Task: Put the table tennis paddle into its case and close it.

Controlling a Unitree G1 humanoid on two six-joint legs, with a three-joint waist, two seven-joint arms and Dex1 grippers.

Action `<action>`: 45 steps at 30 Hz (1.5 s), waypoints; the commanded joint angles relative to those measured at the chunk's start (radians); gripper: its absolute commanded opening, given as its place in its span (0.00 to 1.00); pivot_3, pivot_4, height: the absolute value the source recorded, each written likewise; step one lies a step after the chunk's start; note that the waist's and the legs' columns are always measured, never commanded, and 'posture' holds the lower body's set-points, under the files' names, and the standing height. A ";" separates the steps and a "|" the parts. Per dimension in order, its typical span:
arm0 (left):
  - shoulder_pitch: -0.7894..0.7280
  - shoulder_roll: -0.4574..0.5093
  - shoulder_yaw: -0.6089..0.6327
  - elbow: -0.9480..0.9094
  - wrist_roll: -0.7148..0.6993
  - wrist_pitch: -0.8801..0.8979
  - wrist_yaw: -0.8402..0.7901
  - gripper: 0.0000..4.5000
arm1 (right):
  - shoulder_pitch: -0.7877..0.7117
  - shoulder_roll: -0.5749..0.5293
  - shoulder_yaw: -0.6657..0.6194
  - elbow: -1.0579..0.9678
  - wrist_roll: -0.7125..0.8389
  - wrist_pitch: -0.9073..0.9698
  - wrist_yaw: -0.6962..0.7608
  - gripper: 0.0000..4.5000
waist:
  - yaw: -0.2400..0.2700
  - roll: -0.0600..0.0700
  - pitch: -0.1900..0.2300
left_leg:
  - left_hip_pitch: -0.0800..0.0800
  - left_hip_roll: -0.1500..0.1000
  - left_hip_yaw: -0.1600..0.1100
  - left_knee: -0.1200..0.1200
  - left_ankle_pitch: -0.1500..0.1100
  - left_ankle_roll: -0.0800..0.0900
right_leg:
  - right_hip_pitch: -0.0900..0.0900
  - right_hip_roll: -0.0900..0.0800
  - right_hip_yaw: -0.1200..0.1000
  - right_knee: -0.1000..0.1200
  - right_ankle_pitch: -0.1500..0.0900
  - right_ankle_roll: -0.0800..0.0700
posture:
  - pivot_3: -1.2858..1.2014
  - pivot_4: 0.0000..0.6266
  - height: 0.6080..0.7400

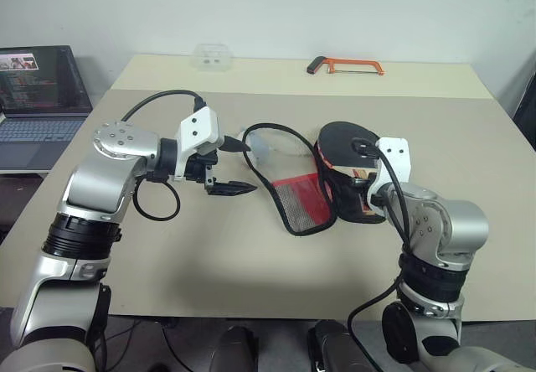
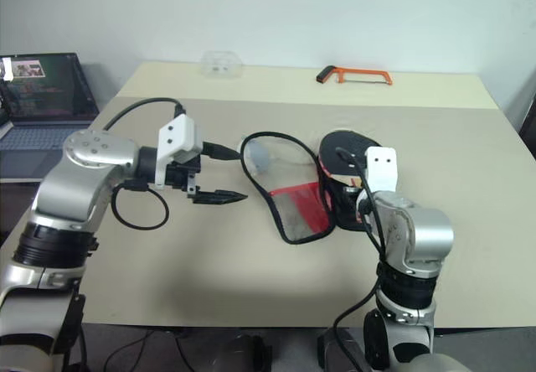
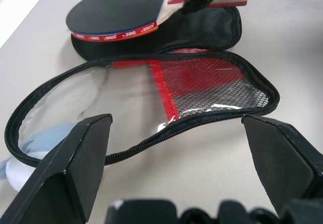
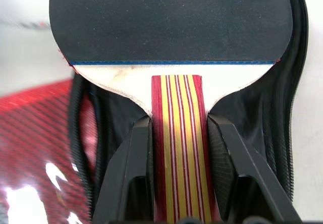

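Next, my right gripper lets go of the paddle inside the black half of the case [image 1: 355,166] [image 4: 182,65], next to the red mesh patch.
The case [image 1: 301,204] lies unzipped on the table, its clear side with the red mesh patch [image 3: 202,82] spread flat toward my left arm. The black half [image 3: 212,30] sits beside it. The table tennis paddle [image 4: 171,22], black rubber face up, is over that black half [image 1: 343,137]. My right gripper [image 4: 177,125] is shut on the paddle's red-and-tan striped handle [image 4: 179,108]. My left gripper [image 1: 234,188] stands open just above the table, left of the clear flap, with nothing between its fingers [image 3: 75,158].
A light-blue plush pouch [image 3: 45,133] lies at the far end of the clear flap, partly under it. An orange hacksaw [image 1: 345,65] and a clear plastic box [image 1: 211,57] sit at the table's back. A laptop [image 1: 42,87] stands off to the left.
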 commanded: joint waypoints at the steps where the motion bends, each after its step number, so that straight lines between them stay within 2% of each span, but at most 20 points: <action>1: -0.009 0.012 0.017 -0.026 -0.009 -0.008 0.003 1.00 | 0.000 -0.012 0.007 -0.005 -0.011 -0.048 0.001 0.24 | 0.000 0.000 0.000 | 0.000 0.000 0.000 0.000 0.000 0.000 | 0.000 0.000 0.000 0.000 0.000 0.000 | 0.52 0.24 1.00; 18: -0.016 0.014 0.015 -0.026 -0.002 -0.004 0.011 1.00 | -0.059 0.020 -0.027 0.126 -0.043 -0.163 -0.034 0.24 | 0.000 0.000 0.000 | 0.000 0.000 0.000 0.000 0.000 0.000 | 0.000 0.000 0.000 0.000 0.000 0.000 | 0.52 0.24 1.00; 45: -0.006 0.022 0.001 -0.033 0.013 -0.001 0.022 1.00 | 0.041 0.039 0.008 0.188 -0.043 -0.264 -0.056 0.24 | 0.001 0.000 0.000 | 0.000 0.000 0.000 0.000 0.000 0.000 | 0.000 0.000 0.000 0.000 0.000 0.000 | 0.52 0.24 1.00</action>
